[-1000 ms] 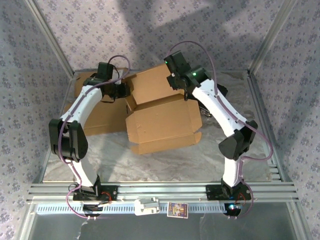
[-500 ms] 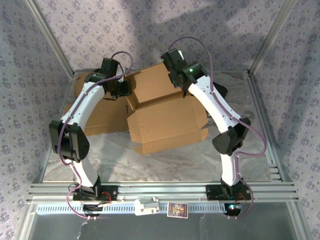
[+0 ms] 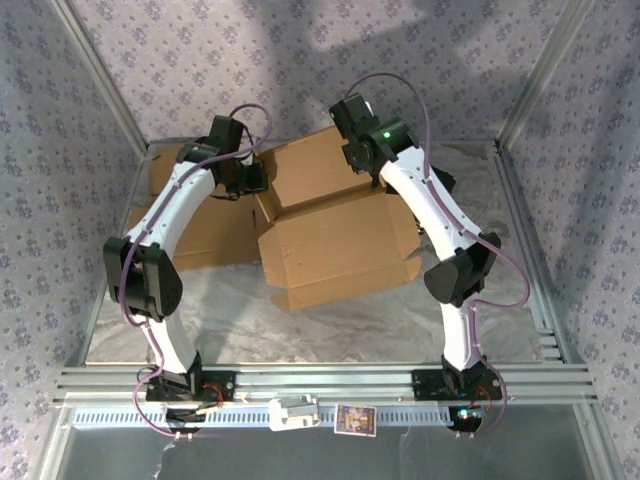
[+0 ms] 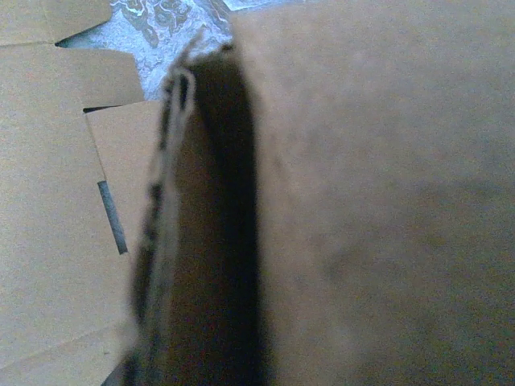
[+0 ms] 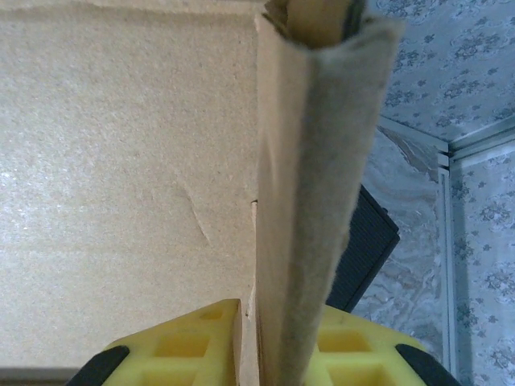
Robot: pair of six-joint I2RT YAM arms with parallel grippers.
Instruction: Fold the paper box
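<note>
I should let go of the brown paper box's side with my left gripper on the table [image 3: 279,217] next to the flat cardboard's edge.
The brown paper box [image 3: 335,245] lies partly folded in the middle of the table, with its walls half raised and a wide panel [image 3: 310,165] in front of it. My left gripper [image 3: 258,182] is at the box's left wall. Its fingers are hidden by a doubled cardboard wall [image 4: 386,201] right against the camera, and it is shut on that wall. My right gripper [image 3: 352,150] is at the back right of the box. Its yellow fingers [image 5: 193,338] stand on either side of an upright folded wall [image 5: 310,161], and the right gripper [image 5: 282,354] is shut on it.
More flat cardboard [image 3: 200,235] spreads out to the left, under the left arm. A black ribbed object [image 3: 440,185] lies right of the box, beyond the held wall [image 5: 366,249]. Metal rails [image 3: 320,380] run along the near edge, and patterned walls close in the table.
Both grippers moved a little toward the back. The box slid slightly to the right and its right wall stands more upright.
</note>
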